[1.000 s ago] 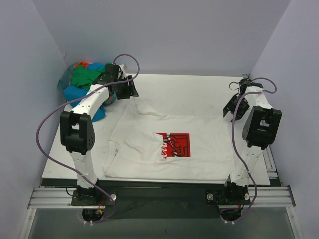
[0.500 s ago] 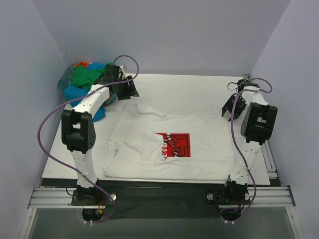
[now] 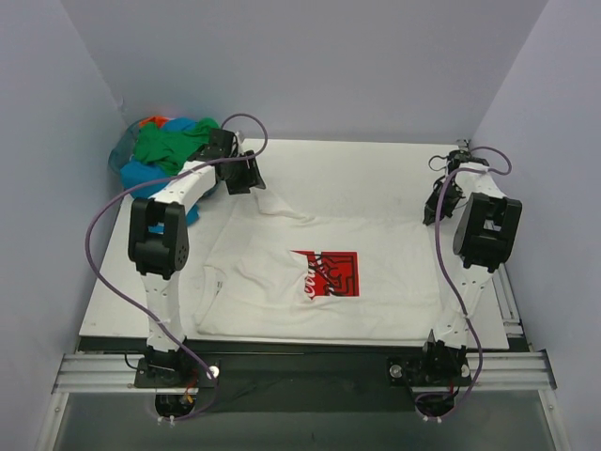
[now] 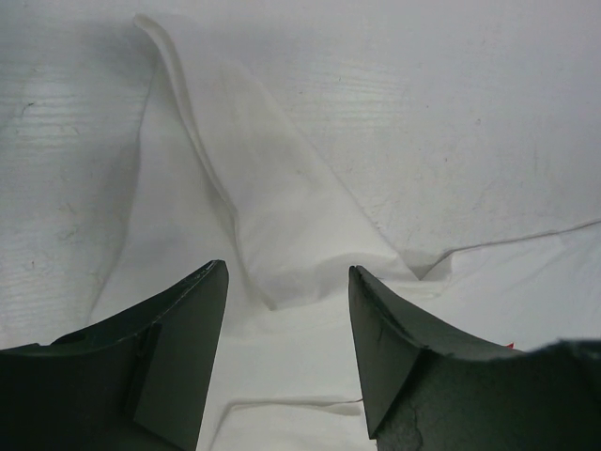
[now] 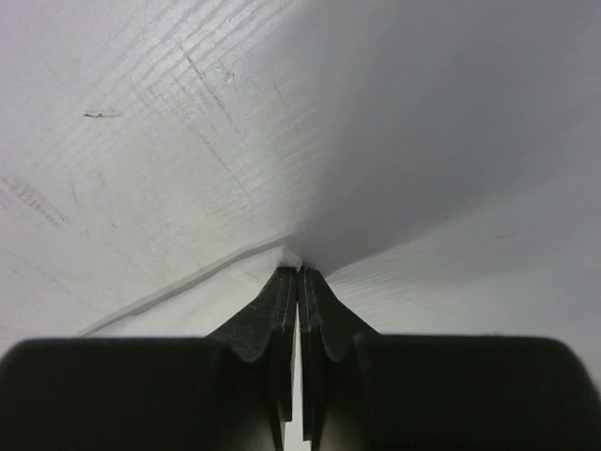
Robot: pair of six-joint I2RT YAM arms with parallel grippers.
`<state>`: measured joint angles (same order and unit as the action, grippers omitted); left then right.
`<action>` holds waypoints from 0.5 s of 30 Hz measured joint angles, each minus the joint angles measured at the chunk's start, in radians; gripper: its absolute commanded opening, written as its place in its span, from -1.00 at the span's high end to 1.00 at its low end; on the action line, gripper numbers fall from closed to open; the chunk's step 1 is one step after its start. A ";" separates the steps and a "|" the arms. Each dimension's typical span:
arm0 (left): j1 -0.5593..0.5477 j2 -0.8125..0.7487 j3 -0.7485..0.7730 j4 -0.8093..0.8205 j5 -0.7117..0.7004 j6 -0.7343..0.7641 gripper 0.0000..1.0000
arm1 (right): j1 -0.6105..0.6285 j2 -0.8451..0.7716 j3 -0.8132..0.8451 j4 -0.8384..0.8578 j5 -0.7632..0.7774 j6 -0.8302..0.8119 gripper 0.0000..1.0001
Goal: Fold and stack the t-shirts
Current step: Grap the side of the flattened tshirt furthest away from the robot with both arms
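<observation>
I will close my left gripper on the folded flap's pointed far end [image 3: 254,189] [image 4: 146,24], at the corner of the white t-shirt closest to the heap of shirts.
The white t-shirt [image 3: 282,291] with a red square logo [image 3: 326,273] lies spread flat in the middle of the table. My left gripper [image 3: 250,177] is open just above the shirt's far left corner; in the left wrist view [image 4: 286,268] its fingers straddle a folded flap of white cloth [image 4: 282,207] without touching it. My right gripper [image 3: 432,209] is at the shirt's far right corner. In the right wrist view [image 5: 299,272] the jaws are pressed together on a small tip of white cloth [image 5: 293,256].
A heap of green, blue, teal and orange shirts [image 3: 160,150] sits at the far left corner against the wall. Walls close in on the left, back and right. The white table [image 3: 347,169] shows beyond the shirt.
My left arm has shifted a little to the right and lowered over the shirt's far left corner. My right gripper has lowered slightly onto the shirt's far right corner and closed on the cloth.
</observation>
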<state>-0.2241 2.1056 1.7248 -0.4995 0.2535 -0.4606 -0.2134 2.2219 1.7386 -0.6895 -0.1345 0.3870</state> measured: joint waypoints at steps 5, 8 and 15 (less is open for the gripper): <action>-0.008 0.069 0.063 0.008 -0.003 -0.002 -0.29 | -0.011 0.000 -0.005 0.001 0.008 0.003 1.00; -0.011 0.114 0.126 0.018 -0.006 -0.008 -0.29 | -0.018 -0.009 -0.022 0.008 0.010 0.005 1.00; -0.013 0.178 0.200 0.056 -0.054 -0.031 -0.27 | -0.032 -0.047 -0.080 0.020 0.037 0.004 1.00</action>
<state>-0.2367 2.2833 1.9247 -0.4435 0.1997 -0.4911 -0.2451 2.1754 1.6588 -0.6693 -0.0971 0.3912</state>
